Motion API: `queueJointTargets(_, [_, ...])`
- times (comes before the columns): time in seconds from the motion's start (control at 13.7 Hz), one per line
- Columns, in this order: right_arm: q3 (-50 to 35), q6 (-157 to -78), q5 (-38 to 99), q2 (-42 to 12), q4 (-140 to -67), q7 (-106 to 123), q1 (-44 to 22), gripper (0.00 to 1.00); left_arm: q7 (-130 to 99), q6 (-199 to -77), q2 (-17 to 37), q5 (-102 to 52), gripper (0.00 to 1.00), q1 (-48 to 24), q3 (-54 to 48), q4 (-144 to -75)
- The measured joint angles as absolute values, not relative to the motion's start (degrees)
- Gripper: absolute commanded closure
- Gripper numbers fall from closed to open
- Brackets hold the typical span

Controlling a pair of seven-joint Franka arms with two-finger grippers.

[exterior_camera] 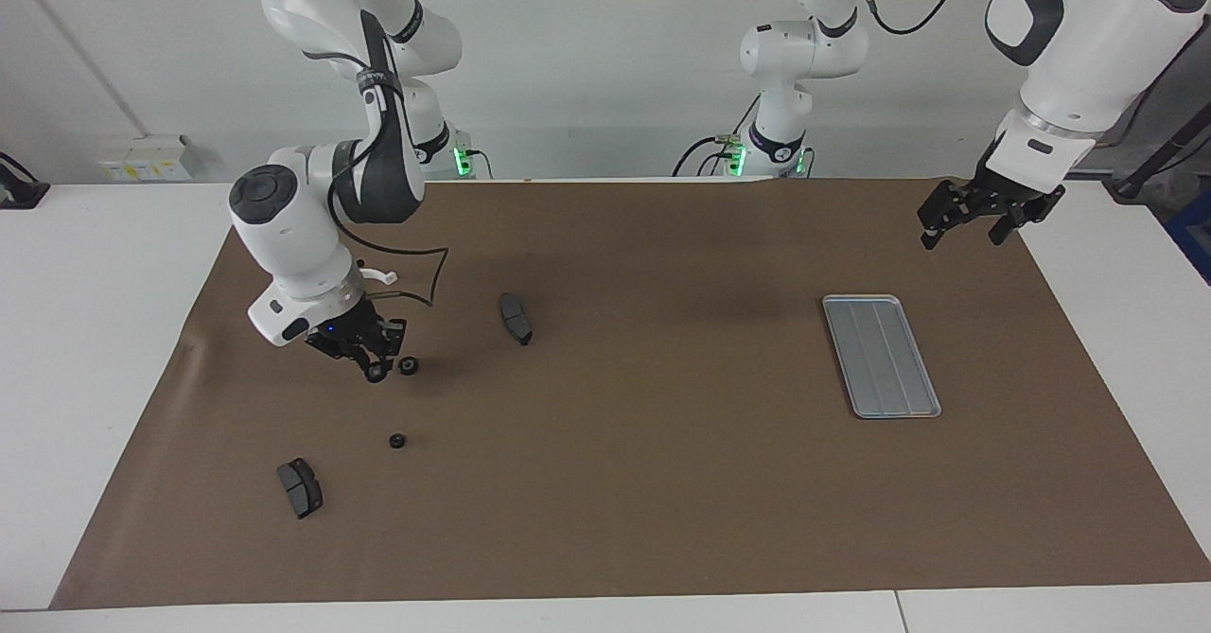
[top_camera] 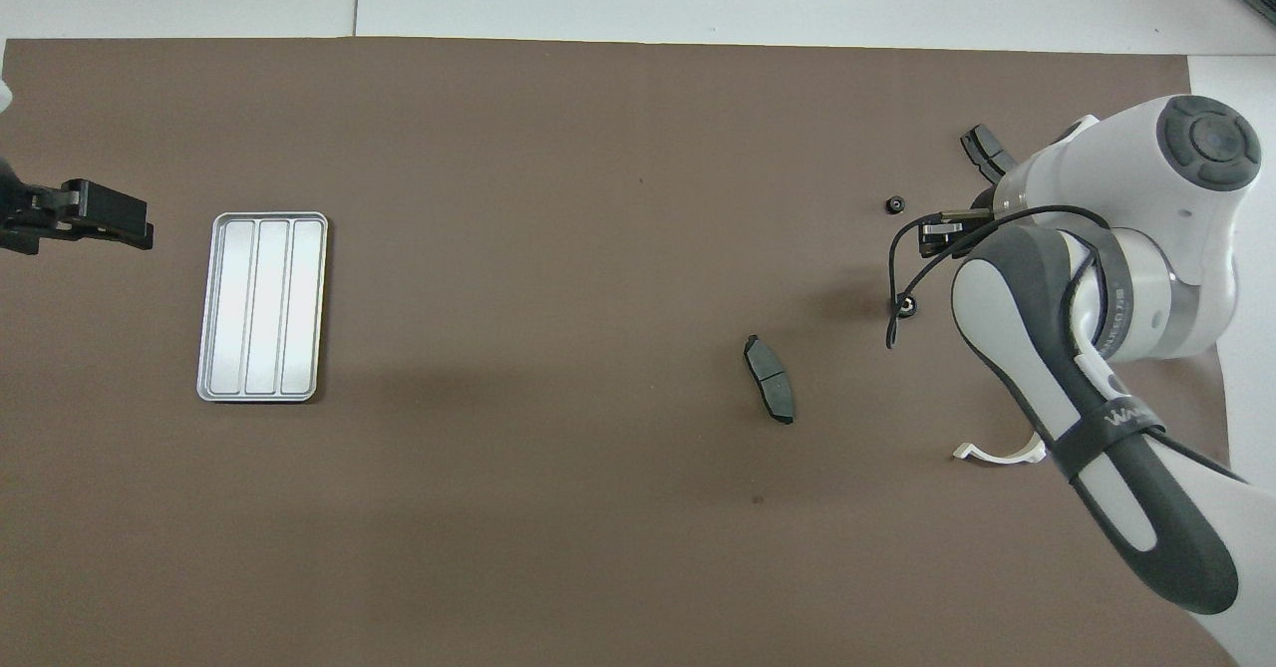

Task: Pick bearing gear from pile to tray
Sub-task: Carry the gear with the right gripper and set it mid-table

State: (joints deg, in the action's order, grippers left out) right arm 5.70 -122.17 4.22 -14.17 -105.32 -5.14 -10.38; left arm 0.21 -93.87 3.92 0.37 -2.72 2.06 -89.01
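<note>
My right gripper has the black gear, a little above the brown mat now. It will put the gear down on the mat (top_camera: pixel 629 313) beside the middle brake pad, toward the tray.
My right gripper (exterior_camera: pixel 377 368) is shut on a small black gear (exterior_camera: pixel 377 375) and holds it a little above the brown mat, next to a second gear (exterior_camera: pixel 408 365) that lies on the mat. In the overhead view the right gripper (top_camera: pixel 935 238) sits between that gear (top_camera: pixel 905 306) and a third gear (top_camera: pixel 895 205); the held gear is hidden there. The third gear (exterior_camera: pixel 397 441) lies farther from the robots. The silver grooved tray (exterior_camera: pixel 880 354) lies empty toward the left arm's end and also shows in the overhead view (top_camera: pixel 262 306). My left gripper (exterior_camera: pixel 963 232) waits open in the air beside the tray.
Two dark grey brake pads lie on the mat: one (exterior_camera: pixel 516 318) toward the middle, one (exterior_camera: pixel 300 487) farthest from the robots. A white half-ring bracket (exterior_camera: pixel 378 275) lies near the right arm's wrist. The brown mat (exterior_camera: pixel 662 482) covers most of the white table.
</note>
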Motion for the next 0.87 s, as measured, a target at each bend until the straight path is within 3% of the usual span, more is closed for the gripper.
queueJointTargets(0.36, [5.45,-123.36,4.22,-14.20,-104.84,-21.79,-20.95,1.00,0.21,-93.87,3.92,0.37,0.00,-2.72,2.06,-89.01])
queueJointTargets(0.87, [5.25,-132.43,4.22,-18.21,-104.89,-41.86,-32.94,1.00,0.21,-93.87,3.92,0.37,0.00,-2.72,2.06,-89.01])
